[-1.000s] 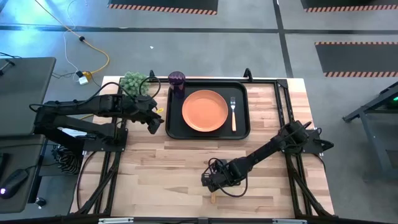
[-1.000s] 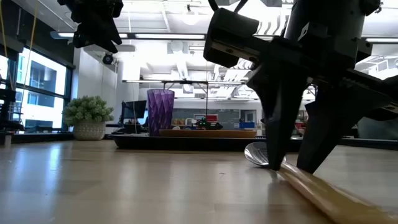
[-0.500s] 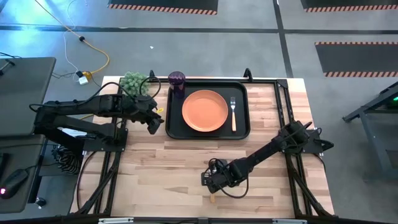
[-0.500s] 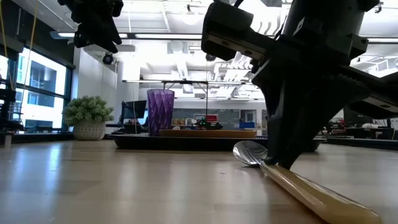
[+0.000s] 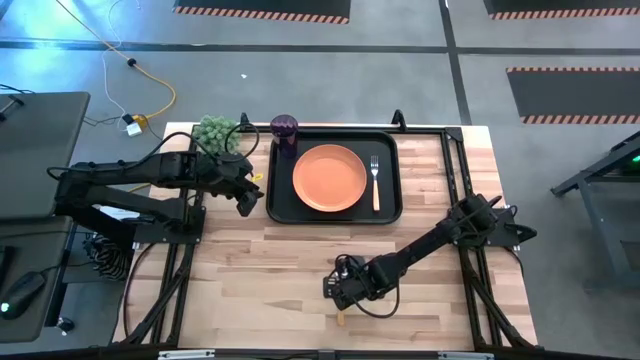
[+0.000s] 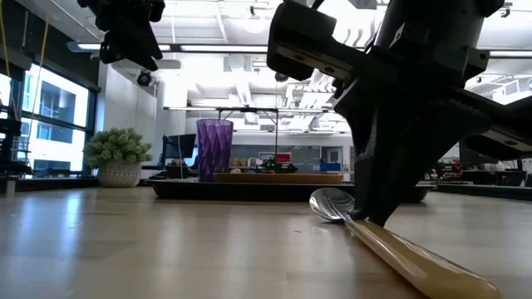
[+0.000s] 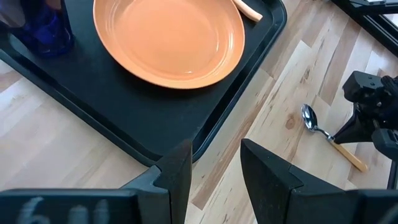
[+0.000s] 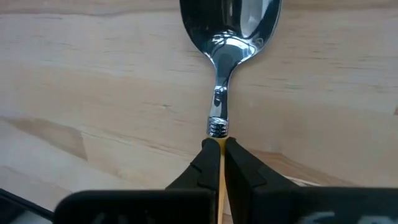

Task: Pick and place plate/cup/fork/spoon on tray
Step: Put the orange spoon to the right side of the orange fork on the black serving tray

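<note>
The spoon's handle is pinched in my right gripper just behind the metal collar, so I will open, move toward the bowl and take the slim metal neck (image 8: 220,101) before lifting.
The yellowish-handled spoon (image 6: 391,249) lies near the table's front middle, its bowl (image 8: 233,18) toward the far edge. My right gripper (image 5: 340,290) stands over it, shut on its handle. The black tray (image 5: 280,205) at the far middle holds the orange plate (image 5: 329,178), the fork (image 5: 375,182) right of the plate, and the purple cup (image 5: 284,128) in its far left corner. My left gripper (image 7: 214,171) hovers open and empty beside the tray's left edge (image 5: 245,195). My right gripper pinches the spoon's yellowish handle (image 8: 219,149) between its two fingertips, just behind the metal collar at the bowl end. The fingers come from above, pointing down, and lie across the handle. The handle's free end (image 6: 457,286) lies low toward the near edge; the bowl is still on the table.
A green plant ball (image 5: 215,132) stands at the far left, beside the tray. Bare wood lies between the tray and the spoon. Black frame rails (image 5: 455,160) run along the table's right side.
My right gripper has shut on the spoon's handle: its two fingers stood apart on either side of it a second ago and now meet on it. The spoon's bowl has shifted a little toward the table's left.
</note>
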Available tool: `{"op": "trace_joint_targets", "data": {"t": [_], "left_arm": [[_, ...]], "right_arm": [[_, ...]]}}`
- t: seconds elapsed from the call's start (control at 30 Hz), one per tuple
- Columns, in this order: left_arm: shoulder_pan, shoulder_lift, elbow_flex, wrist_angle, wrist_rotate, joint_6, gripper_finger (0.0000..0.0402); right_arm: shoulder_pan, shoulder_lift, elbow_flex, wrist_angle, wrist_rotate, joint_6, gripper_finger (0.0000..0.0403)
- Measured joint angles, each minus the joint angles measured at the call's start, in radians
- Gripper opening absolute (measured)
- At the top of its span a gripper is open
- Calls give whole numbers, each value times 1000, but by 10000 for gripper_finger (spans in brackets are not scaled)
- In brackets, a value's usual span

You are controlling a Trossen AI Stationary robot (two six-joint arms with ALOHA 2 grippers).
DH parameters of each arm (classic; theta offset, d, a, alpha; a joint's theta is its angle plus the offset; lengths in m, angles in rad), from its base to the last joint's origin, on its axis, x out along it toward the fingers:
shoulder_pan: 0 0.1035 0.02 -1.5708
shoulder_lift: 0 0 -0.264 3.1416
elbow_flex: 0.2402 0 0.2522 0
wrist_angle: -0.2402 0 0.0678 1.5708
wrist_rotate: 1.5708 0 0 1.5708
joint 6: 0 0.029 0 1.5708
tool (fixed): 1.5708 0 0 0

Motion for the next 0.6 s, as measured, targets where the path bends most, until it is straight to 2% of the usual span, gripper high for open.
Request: {"op": "trace_joint_targets", "data": {"t": [0.37,0.6], "left_arm": [[0,0,0,0,0,-6,125],[0,0,0,0,0,-10,125]], "right_arm": [[-3,-1,0,7,-28,-29,6],[-3,-11,-2,3,-28,-36,67]]}}
